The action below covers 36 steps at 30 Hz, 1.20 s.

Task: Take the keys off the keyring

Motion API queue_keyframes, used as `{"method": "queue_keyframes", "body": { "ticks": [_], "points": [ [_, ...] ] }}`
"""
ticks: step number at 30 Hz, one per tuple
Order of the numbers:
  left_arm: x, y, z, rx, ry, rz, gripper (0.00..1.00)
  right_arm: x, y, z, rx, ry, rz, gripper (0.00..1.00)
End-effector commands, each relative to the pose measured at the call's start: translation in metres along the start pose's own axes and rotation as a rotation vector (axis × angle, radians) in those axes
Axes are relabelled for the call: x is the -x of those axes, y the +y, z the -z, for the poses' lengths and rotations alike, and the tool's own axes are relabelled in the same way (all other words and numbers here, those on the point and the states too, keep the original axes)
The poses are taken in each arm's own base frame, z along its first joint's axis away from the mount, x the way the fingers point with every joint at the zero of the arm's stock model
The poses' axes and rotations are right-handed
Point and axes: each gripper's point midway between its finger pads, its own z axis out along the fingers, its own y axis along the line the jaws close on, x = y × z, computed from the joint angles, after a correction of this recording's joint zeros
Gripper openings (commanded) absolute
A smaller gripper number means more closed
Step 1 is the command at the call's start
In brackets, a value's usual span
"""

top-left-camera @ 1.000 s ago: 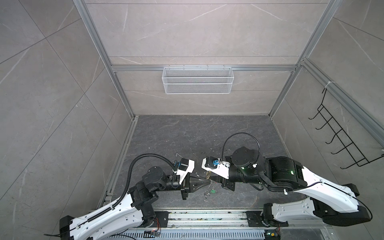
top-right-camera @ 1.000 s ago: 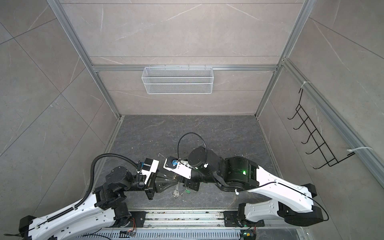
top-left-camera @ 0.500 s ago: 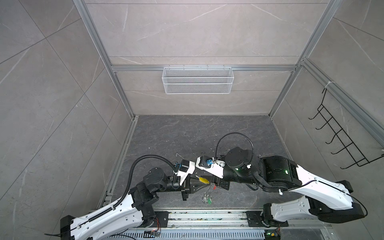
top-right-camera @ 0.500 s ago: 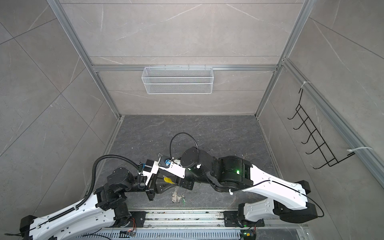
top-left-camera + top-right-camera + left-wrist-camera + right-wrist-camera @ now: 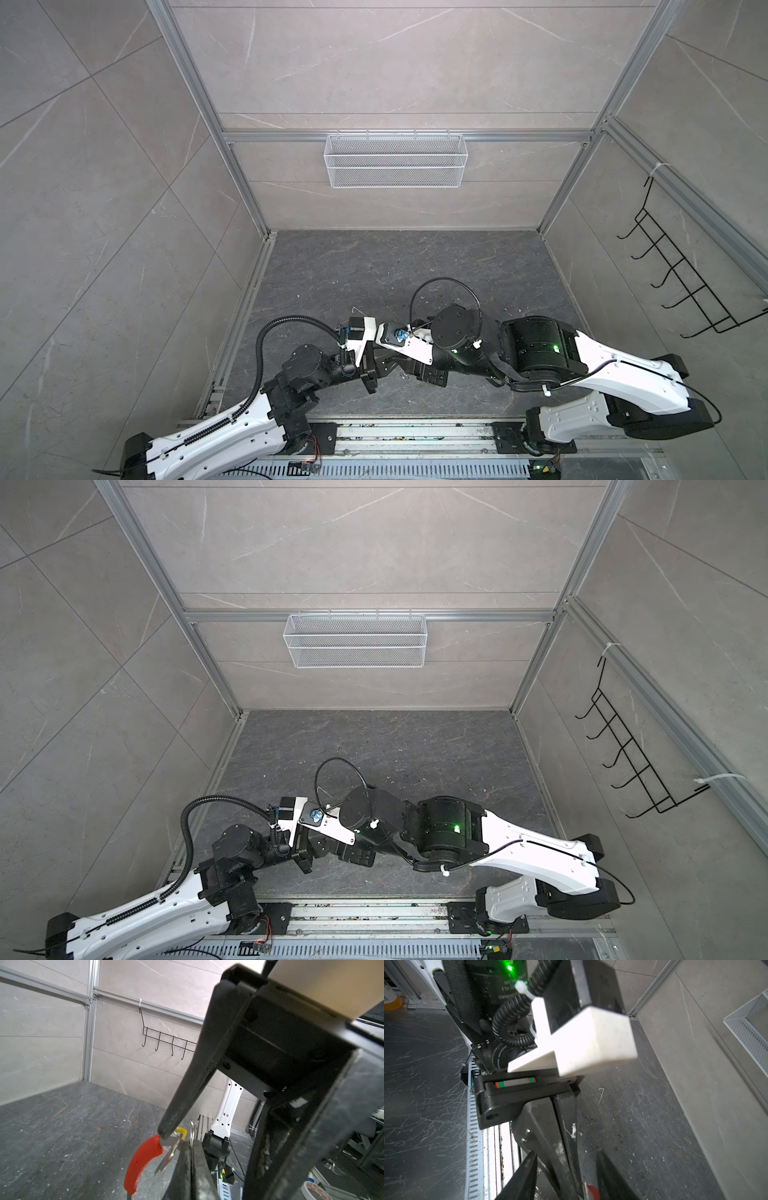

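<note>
My right fingers straddle my left gripper's shut fingers, so they should back off and close on the keyring (image 5: pixel 192 1132) just past those fingers' ends.
In the left wrist view my left gripper (image 5: pixel 190 1144) is shut on the thin wire of the keyring, and a key's red plastic head sticks out beside the jaws. A key with a yellow tag (image 5: pixel 180 1130) and a silver blade (image 5: pixel 169 1157) hangs on the ring against the jaws. One of my right gripper's fingertips (image 5: pixel 166 1130) touches the ring at the red key head's end. My right gripper (image 5: pixel 566 1153) is open and straddles the left gripper's shut fingers (image 5: pixel 562 1142); a bit of the red key head (image 5: pixel 591 1191) shows there. In both top views the grippers meet well above the floor (image 5: pixel 392 365) (image 5: pixel 320 846), hiding ring and keys.
A white mesh basket (image 5: pixel 395 160) hangs on the back wall. A black hook rack (image 5: pixel 681 282) is on the right wall. The arms' base rail (image 5: pixel 415 432) runs along the front edge. A small white scrap (image 5: pixel 355 309) lies on the dark floor.
My right arm has moved left onto the left gripper and its jaws have opened wider. The yellow key, seen from above half a second ago, is now covered. The left gripper stays shut.
</note>
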Motion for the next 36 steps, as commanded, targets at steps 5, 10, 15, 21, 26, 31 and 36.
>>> {"method": "queue_keyframes", "body": {
  "ticks": [5,10,15,21,26,31,36],
  "points": [
    [0.037,-0.009,0.008,0.001,-0.118,-0.089,0.00,0.019,-0.019,0.034,-0.087,-0.171,-0.074,0.49],
    [0.038,-0.007,0.012,0.016,-0.130,-0.095,0.00,0.019,-0.025,0.052,-0.108,-0.259,-0.126,0.48],
    [0.040,-0.010,0.014,0.011,-0.132,-0.101,0.00,0.007,-0.021,0.057,-0.083,-0.284,-0.166,0.37],
    [0.041,-0.013,0.014,-0.009,-0.128,-0.096,0.00,-0.004,-0.011,0.054,0.031,-0.260,-0.186,0.32],
    [0.041,-0.016,0.013,-0.022,-0.129,-0.085,0.00,-0.006,-0.012,0.054,0.132,-0.268,-0.230,0.33],
    [0.042,-0.017,0.014,-0.032,-0.136,-0.075,0.00,-0.007,-0.005,0.051,0.218,-0.267,-0.231,0.33],
    [0.042,-0.018,0.014,-0.041,-0.141,-0.070,0.00,-0.009,-0.002,0.043,0.254,-0.245,-0.231,0.33]
  ]
}}
